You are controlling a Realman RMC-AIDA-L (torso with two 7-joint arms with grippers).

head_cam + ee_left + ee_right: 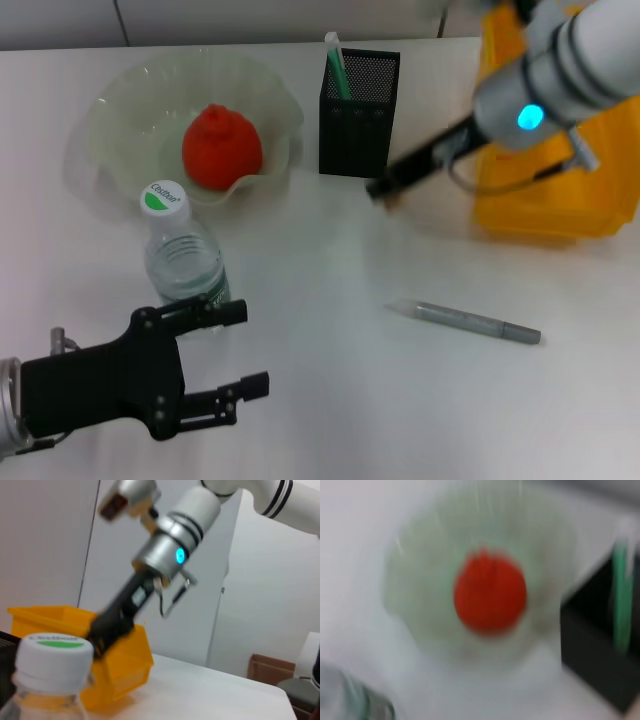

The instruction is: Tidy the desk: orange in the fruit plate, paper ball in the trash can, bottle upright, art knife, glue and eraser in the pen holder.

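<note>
Next, my right gripper releases the eraser inside the black mesh pen holder (pixel 372 91) (pixel 635 612), next to the green and white stick.
The orange (pixel 222 148) lies in the translucent fruit plate (pixel 120 110), also in the right wrist view as orange (pixel 490 592). The bottle (pixel 182 255) stands upright with its white cap (pixel 55 652) on. My left gripper (pixel 245 350) is open just in front of the bottle's base, nothing between its fingers. The grey art knife (pixel 470 322) lies on the table. The black mesh pen holder (pixel 358 110) holds a green and white stick (pixel 335 60); I cannot tell if it is the glue. My right gripper (pixel 385 185) hangs blurred beside the holder. Paper ball is out of view; the eraser shows, blurred, at my right gripper's tips.
A yellow bin (pixel 550 190) stands at the right, behind my right arm, and shows as yellow bin (pixel 115 665) in the left wrist view. White table (pixel 330 400) stretches between the bottle and the knife.
</note>
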